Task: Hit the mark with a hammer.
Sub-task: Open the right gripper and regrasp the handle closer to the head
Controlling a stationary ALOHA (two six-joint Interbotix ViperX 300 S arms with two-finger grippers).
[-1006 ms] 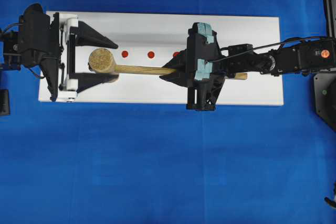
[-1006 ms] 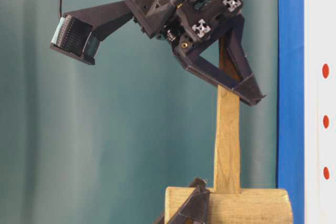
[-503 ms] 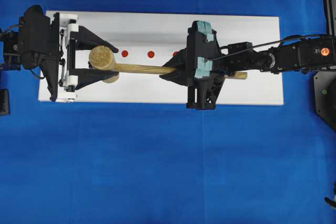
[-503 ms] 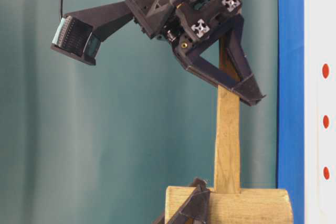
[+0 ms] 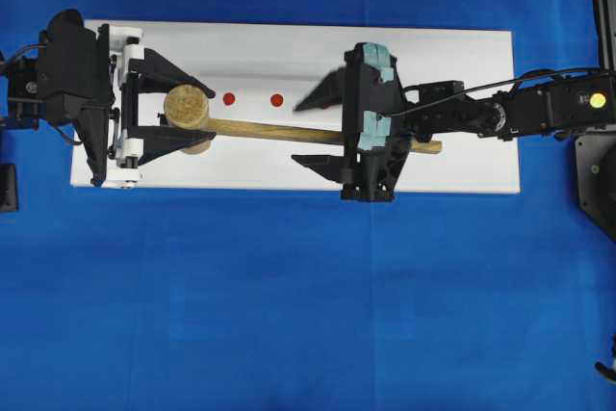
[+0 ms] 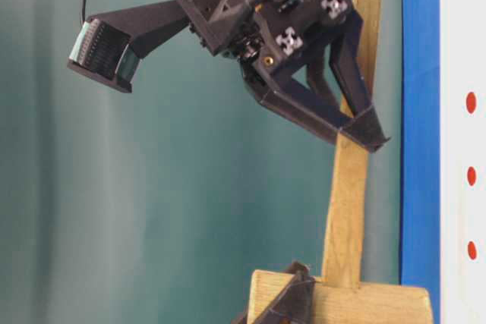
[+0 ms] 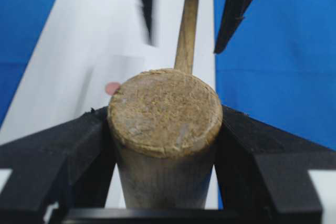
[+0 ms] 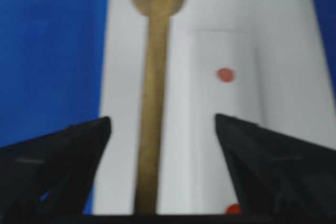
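The hammer's head is in my left gripper and must strike the mark, so next my right gripper takes the hammer's handle (image 5: 320,135) before my left gripper opens.
The wooden hammer (image 5: 289,130) lies over the white block (image 5: 462,64), its handle slanting toward the block's front right. My left gripper (image 5: 188,108) is shut on the hammer's thick head (image 7: 163,111), one finger on each side. My right gripper (image 5: 322,129) is open, and the handle (image 8: 152,129) runs between its spread fingers, touching neither. The mark (image 5: 277,100), the middle red dot, shows just beyond the handle. An outer dot (image 5: 229,98) sits beside the head. The other outer dot is hidden in the overhead view. In the table-level view the mark (image 6: 471,176) is uncovered.
Blue cloth (image 5: 289,315) covers the table all around the white block. The right arm (image 5: 500,113) reaches in over the block's right end. A dark fixture (image 5: 599,161) stands at the right edge.
My right gripper has opened and let go of the handle. The handle's free end has swung toward the block's front edge and dipped. The left gripper still holds the head.
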